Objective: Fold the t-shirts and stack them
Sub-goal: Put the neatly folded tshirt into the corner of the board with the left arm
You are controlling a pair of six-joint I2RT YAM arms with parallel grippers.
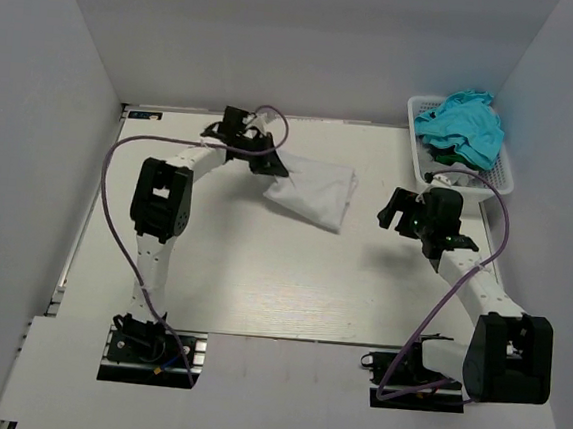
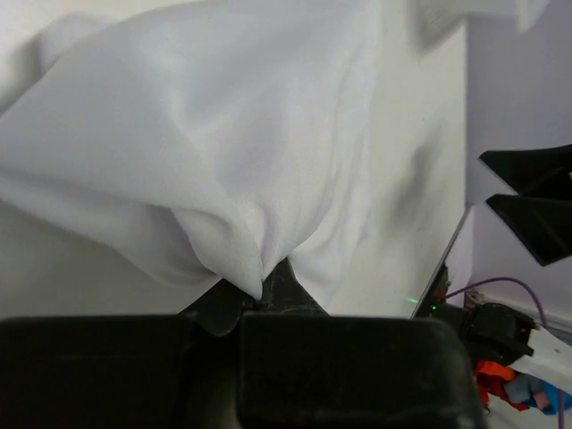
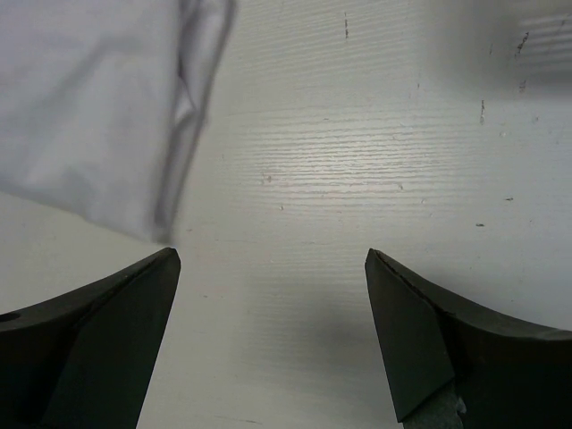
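Next, I release the folded white t-shirt with my left gripper in the table's back corner (image 1: 164,135) farthest from the white basket.
A folded white t-shirt (image 1: 314,193) lies at the back middle of the table. My left gripper (image 1: 268,160) is shut on its left corner; in the left wrist view the cloth (image 2: 223,152) bunches into the closed gripper (image 2: 264,290). My right gripper (image 1: 399,210) is open and empty, hovering over bare table right of the shirt; the right wrist view shows its gripper (image 3: 273,259) spread wide, with the shirt's edge (image 3: 98,116) at upper left. Teal t-shirts (image 1: 465,125) are piled in a white basket (image 1: 493,187) at the back right.
The table (image 1: 261,273) is walled in by white panels at the back and sides. Purple cables loop from both arms. The right arm (image 2: 527,210) shows as dark shapes in the left wrist view.
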